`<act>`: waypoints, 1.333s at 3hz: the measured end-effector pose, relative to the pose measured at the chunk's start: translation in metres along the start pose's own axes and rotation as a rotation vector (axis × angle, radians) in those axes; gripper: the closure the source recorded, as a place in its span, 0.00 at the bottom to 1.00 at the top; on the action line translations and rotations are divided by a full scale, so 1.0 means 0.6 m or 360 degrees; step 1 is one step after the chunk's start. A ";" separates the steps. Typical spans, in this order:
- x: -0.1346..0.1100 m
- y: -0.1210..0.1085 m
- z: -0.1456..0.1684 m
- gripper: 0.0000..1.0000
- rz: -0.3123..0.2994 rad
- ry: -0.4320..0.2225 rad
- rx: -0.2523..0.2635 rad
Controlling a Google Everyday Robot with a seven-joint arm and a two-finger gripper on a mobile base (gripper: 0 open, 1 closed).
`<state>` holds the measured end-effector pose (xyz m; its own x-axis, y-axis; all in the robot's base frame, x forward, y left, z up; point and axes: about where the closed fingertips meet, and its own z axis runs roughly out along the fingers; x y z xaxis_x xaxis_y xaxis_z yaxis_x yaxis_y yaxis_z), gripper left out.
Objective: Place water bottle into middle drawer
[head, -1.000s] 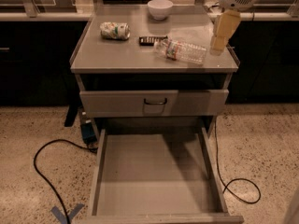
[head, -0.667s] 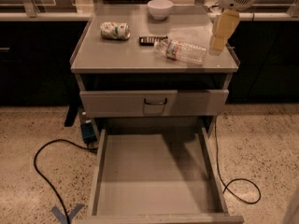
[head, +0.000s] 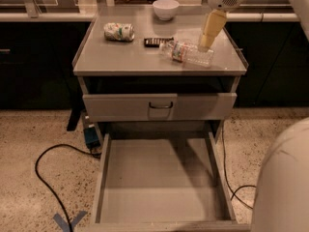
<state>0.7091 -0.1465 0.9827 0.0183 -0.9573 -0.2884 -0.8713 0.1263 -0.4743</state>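
Observation:
Next, the gripper closes on the water bottle's body (head: 195,54), just past its middle toward the bottom end, leaving the cap end free.
The water bottle (head: 189,53) lies on its side on the grey cabinet top (head: 125,57), right of centre; it is clear and ribbed, with a red-green label band. My gripper (head: 205,46) hangs down from the arm at the upper right, its cream tip at the bottle's right part, touching it or just above it. The middle drawer (head: 159,178) is pulled wide open below, its flat grey floor bare.
A crushed white-green can (head: 119,31), a white bowl (head: 165,8) and a small dark object (head: 158,41) are on the cabinet top. A closed drawer front with a dark handle (head: 161,105) sits above the open drawer. A black cable (head: 46,178) runs over the floor. My body (head: 285,187) fills the lower right.
My gripper has moved left, from beside the bottle's right end to over the bottle. The bottle and drawer have not moved.

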 end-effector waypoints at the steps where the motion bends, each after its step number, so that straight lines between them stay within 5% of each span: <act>1: -0.016 -0.011 0.059 0.00 0.0118 -0.0156 -0.0021; 4: -0.023 -0.029 0.182 0.00 0.0401 -0.0295 -0.0081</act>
<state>0.7777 -0.1074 0.9043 -0.1161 -0.8332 -0.5407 -0.8832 0.3356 -0.3276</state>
